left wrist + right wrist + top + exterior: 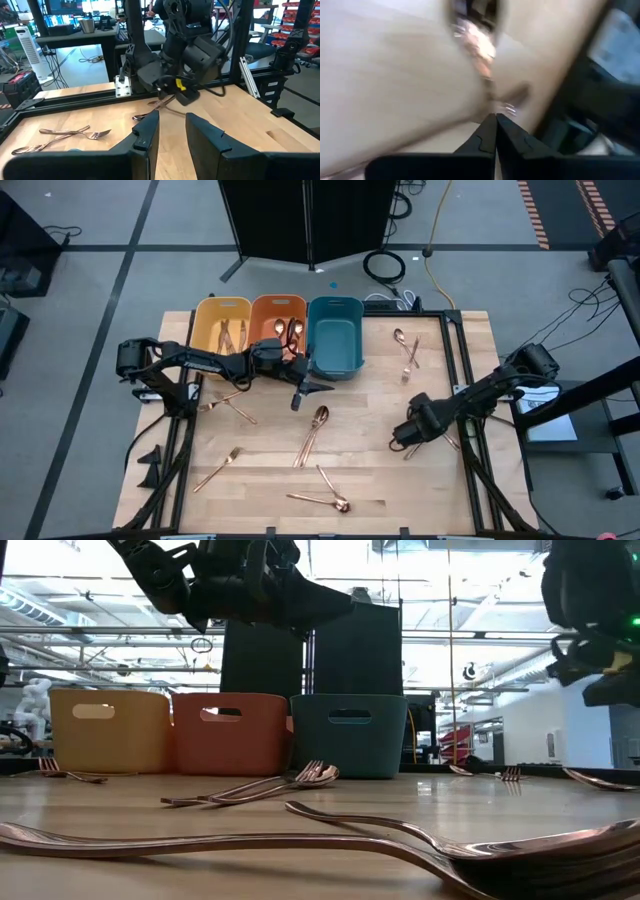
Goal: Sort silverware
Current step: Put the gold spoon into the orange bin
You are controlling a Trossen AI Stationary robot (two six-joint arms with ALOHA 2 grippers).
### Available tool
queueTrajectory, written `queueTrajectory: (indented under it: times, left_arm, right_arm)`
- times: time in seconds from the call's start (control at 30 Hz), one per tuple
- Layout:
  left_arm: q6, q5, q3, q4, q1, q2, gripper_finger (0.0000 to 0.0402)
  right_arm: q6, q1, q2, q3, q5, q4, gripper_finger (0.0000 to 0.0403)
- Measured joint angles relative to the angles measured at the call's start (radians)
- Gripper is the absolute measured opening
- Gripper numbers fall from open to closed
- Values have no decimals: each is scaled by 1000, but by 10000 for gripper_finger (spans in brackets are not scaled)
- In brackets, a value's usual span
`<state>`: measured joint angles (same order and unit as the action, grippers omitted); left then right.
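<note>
Next, I open my right gripper, which is shut where the spoon and fork cross, and take only the spoon by its handle [483,67] near the bowl.
Copper silverware lies scattered on the wooden table: a spoon and fork [312,435] in the middle, a fork [218,470] at the near left, crossed pieces [325,498] near the front edge, and a spoon and fork [405,350] at the far right. My left gripper [300,395] hovers open just in front of the teal bin [335,335], with nothing between its fingers [147,135]. My right gripper [405,438] stands at the table's right side, shut and empty. My right gripper has a crossed spoon and fork on the table at its two fingertips. The fingers come steeply from above.
Three bins stand in a row at the far edge: yellow [222,325] with forks in it, orange [278,320] with spoons in it, and teal. More pieces [228,405] lie under the left arm. A black frame rail [462,370] runs along the table's right side.
</note>
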<state>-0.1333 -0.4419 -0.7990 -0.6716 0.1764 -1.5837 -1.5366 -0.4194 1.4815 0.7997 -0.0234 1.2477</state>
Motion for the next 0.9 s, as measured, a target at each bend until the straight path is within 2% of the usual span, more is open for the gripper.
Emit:
queueTrajectory:
  times: [0.17, 0.47, 0.6, 0.77, 0.9]
  left_arm:
    - [0, 0, 0, 1, 0, 0, 93]
    - [0, -1, 0, 8, 0, 0, 93]
    - [-3, -1, 0, 9, 0, 0, 93]
    - [-3, -1, 0, 9, 0, 0, 93]
    - [-3, -1, 0, 11, 0, 0, 93]
  right_arm:
    - [92, 29, 0, 0, -36, -83, 12]
    - [179, 78, -1, -58, -24, -82, 120]
    - [224, 97, -1, -95, -23, -102, 150]
    - [327, 151, -6, -180, 9, -254, 155]
    - [367, 200, -15, -221, 71, -304, 126]
